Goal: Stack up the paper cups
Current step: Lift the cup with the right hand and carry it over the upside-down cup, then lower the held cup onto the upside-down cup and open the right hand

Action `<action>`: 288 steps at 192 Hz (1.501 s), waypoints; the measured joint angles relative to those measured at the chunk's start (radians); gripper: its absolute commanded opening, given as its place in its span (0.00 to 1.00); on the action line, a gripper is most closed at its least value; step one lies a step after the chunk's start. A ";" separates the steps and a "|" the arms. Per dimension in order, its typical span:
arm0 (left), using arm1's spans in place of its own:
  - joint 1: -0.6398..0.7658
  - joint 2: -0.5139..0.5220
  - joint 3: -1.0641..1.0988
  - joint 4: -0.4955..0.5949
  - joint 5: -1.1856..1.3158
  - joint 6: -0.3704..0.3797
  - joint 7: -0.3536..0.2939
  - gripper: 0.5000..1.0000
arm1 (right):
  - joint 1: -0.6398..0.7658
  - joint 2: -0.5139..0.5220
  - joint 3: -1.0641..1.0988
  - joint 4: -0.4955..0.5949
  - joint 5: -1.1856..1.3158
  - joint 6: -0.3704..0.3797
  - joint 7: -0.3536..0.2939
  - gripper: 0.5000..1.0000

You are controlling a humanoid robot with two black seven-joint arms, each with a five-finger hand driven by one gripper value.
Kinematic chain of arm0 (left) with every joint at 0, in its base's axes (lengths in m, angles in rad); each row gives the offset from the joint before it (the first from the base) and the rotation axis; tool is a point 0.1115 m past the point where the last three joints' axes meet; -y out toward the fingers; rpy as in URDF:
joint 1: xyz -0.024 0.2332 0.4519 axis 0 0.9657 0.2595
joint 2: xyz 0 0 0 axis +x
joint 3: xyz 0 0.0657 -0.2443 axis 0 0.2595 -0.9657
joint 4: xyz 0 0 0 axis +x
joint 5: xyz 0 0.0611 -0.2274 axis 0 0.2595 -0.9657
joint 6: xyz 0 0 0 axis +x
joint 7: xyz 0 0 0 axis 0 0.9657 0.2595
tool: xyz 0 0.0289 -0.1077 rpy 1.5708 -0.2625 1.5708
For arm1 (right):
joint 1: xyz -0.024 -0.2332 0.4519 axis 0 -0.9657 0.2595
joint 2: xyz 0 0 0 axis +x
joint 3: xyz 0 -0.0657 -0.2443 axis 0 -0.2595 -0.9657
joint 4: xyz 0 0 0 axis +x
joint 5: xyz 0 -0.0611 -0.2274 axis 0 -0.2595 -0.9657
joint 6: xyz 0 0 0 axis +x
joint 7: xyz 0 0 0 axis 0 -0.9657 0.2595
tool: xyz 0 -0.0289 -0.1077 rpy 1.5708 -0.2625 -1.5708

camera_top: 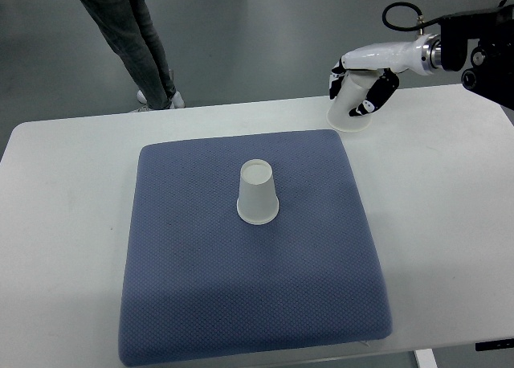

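Observation:
Next, my right gripper releases the second white paper cup when it gets to its place over the cup standing on the blue cushion [259, 167].
One white paper cup [257, 194] stands upside down near the middle of the blue cushion [201, 288]. A second white paper cup [350, 114] is held upside down and tilted in the air above the white table, just past the cushion's far right corner. My right hand [361, 80] comes in from the right edge and has its fingers wrapped around this second cup's upper part. The left arm does not show.
The cushion covers the middle part of the white table [450, 223]. A person's legs [132, 38] in grey trousers stand on the floor beyond the table's far edge, at the upper left.

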 measured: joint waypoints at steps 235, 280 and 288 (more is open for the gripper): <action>0.000 0.000 0.000 0.000 0.000 0.000 0.000 1.00 | 0.047 0.201 0.077 0.126 -0.005 0.111 -0.002 0.00; 0.000 0.000 0.000 0.000 0.000 0.000 0.000 1.00 | 0.023 0.199 0.076 0.126 -0.005 0.104 -0.002 0.00; 0.000 0.000 0.000 0.000 0.000 0.000 0.000 1.00 | 0.018 0.199 0.076 0.126 -0.005 0.103 -0.002 0.00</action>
